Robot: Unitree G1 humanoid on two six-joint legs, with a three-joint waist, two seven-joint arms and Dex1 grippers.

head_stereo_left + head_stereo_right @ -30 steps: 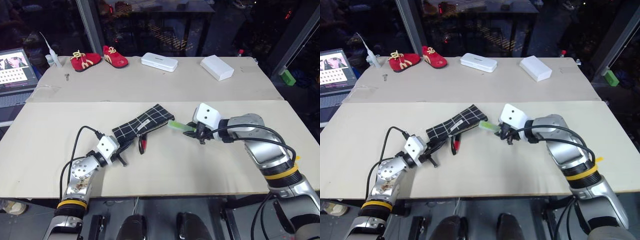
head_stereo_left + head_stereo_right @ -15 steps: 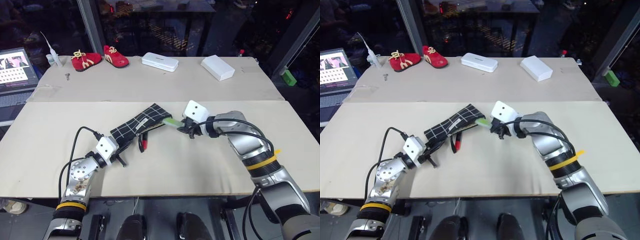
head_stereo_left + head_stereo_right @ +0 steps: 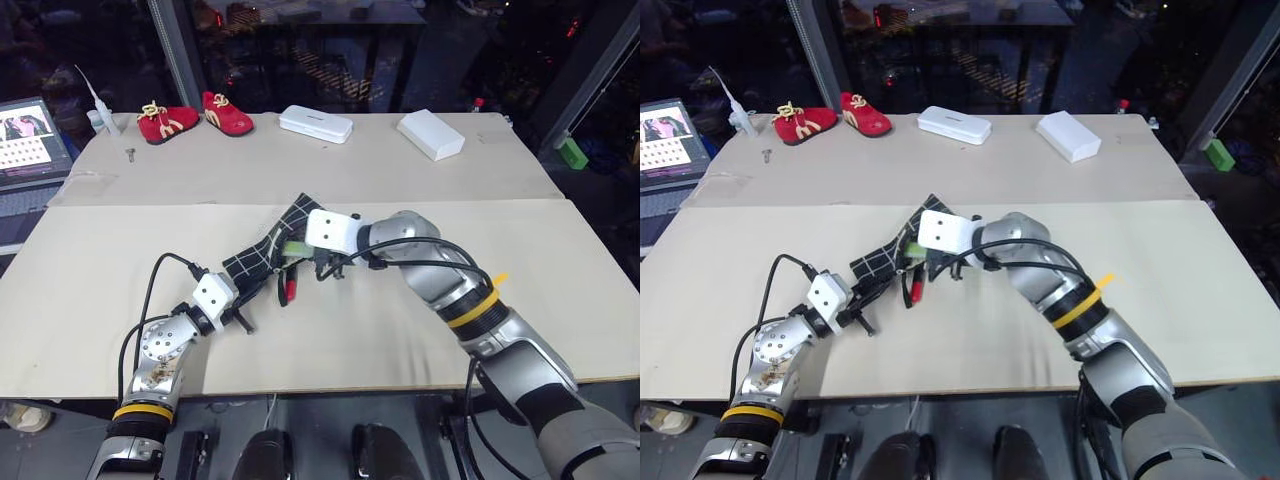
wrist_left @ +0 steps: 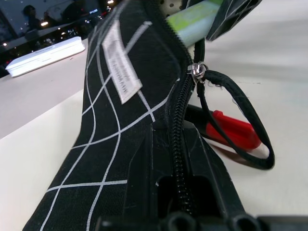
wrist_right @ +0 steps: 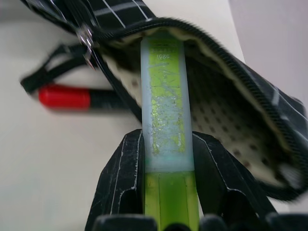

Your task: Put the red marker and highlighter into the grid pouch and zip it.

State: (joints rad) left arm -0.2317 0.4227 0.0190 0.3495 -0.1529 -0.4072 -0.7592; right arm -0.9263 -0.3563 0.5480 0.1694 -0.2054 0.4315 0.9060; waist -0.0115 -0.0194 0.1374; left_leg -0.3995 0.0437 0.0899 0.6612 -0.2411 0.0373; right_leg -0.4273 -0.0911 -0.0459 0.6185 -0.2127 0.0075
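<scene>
My right gripper needs to let go of the highlighter inside the gaping opening of the grid pouch [image 3: 287, 218] [image 5: 216, 108], toward the far end of the pouch.
The grid pouch [image 3: 262, 256] lies mid-table, unzipped, with its mouth gaping. My left gripper [image 3: 243, 301] is shut on the pouch's near end, clamping the zipper edge [image 4: 179, 159]. My right gripper [image 5: 166, 140] is shut on the lime-green highlighter [image 5: 165, 101], whose front end is pushed into the pouch's open mouth [image 5: 226, 106]. In the head view this gripper [image 3: 305, 258] sits right at the far end of the pouch. The red marker [image 3: 287, 289] rests on the table beside the pouch, under the zipper pull loop [image 4: 240, 130], outside it.
At the back of the table are a pair of red shoes [image 3: 190, 115] and two white cases [image 3: 315, 123] [image 3: 430, 133]. A laptop [image 3: 30, 135] stands at the far left. A small green block [image 3: 572, 152] is off the far right.
My right arm swung left with the highlighter, from beside the pouch to its mouth, and the tip now sits inside. The pouch's far end has lifted. The left gripper stayed still.
</scene>
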